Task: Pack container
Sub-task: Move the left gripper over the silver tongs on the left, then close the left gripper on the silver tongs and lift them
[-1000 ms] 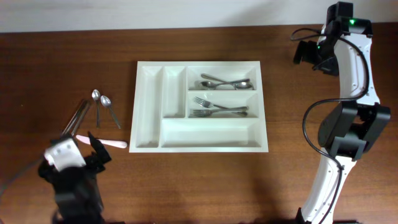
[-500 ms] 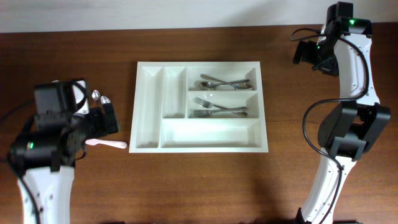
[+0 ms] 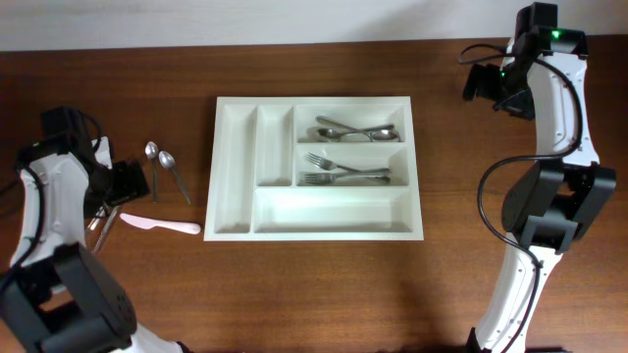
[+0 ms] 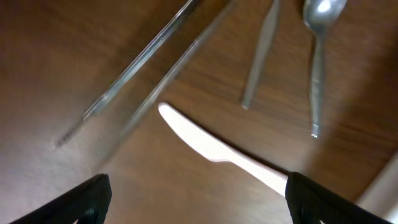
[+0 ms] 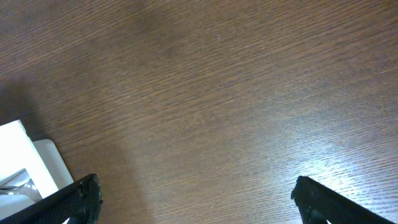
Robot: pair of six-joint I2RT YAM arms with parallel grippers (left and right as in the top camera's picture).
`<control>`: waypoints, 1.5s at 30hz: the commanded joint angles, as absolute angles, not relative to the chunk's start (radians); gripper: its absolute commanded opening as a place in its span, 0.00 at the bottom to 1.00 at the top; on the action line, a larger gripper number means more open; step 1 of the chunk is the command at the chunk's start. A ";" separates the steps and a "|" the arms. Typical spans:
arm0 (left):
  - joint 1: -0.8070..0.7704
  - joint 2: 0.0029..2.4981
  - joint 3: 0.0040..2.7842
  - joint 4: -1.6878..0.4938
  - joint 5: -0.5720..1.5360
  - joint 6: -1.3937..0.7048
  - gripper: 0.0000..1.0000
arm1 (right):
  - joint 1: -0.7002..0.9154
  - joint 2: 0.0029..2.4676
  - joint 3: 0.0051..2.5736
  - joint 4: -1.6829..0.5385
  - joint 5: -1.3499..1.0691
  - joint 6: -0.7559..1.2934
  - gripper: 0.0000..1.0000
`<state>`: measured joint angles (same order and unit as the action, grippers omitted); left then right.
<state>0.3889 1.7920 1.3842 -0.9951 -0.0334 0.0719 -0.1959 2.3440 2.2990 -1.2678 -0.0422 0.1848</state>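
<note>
My left gripper will next close around the middle of the metal tongs (image 3: pixel 116 210) (image 4: pixel 165 81), and it will squeeze both thin arms together beside the tip of the white knife.
The container (image 3: pixel 314 100), a white five-compartment tray, lies mid-table with spoons (image 3: pixel 355 130) and forks (image 3: pixel 343 169) in two of its right compartments. Left of it a white plastic knife (image 3: pixel 162 225) lies on the wood beside two loose metal spoons (image 3: pixel 164 165). My left gripper (image 3: pixel 126 186) hovers over this loose cutlery. In the left wrist view it (image 4: pixel 199 202) stands open and empty, with the white knife (image 4: pixel 217 146) just ahead of its fingertips (image 4: pixel 93 199). My right gripper (image 3: pixel 486 83) hangs open and empty over bare wood at the far right (image 5: pixel 196 199).
Two long thin metal pieces (image 4: pixel 143 53) lie slanted left of the white knife, partly under my left arm in the overhead view. A spoon (image 4: pixel 318 56) and another handle (image 4: pixel 258 56) lie beyond the knife. A container corner (image 5: pixel 18 162) shows in the right wrist view.
My left arm has swung from the table's front edge up to the left side and now sits over the loose cutlery. The right arm has not moved.
</note>
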 commanded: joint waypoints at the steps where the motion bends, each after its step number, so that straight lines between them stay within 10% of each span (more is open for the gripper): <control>1: 0.389 1.812 1.408 -0.906 -0.034 0.336 0.92 | -0.198 2.307 2.315 -1.268 -0.041 0.196 0.99; 13: 0.390 1.874 1.408 -0.537 -0.033 0.599 0.77 | -0.198 2.307 2.315 -1.268 -0.041 0.196 0.99; 45: 0.394 2.063 1.369 -0.688 -0.015 0.591 0.73 | -0.198 2.307 2.315 -1.268 -0.041 0.196 0.99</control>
<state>0.3885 2.0506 1.3903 -0.6636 -0.0330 0.5835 -0.1959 2.3440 2.2990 -1.2682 -0.0422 0.1844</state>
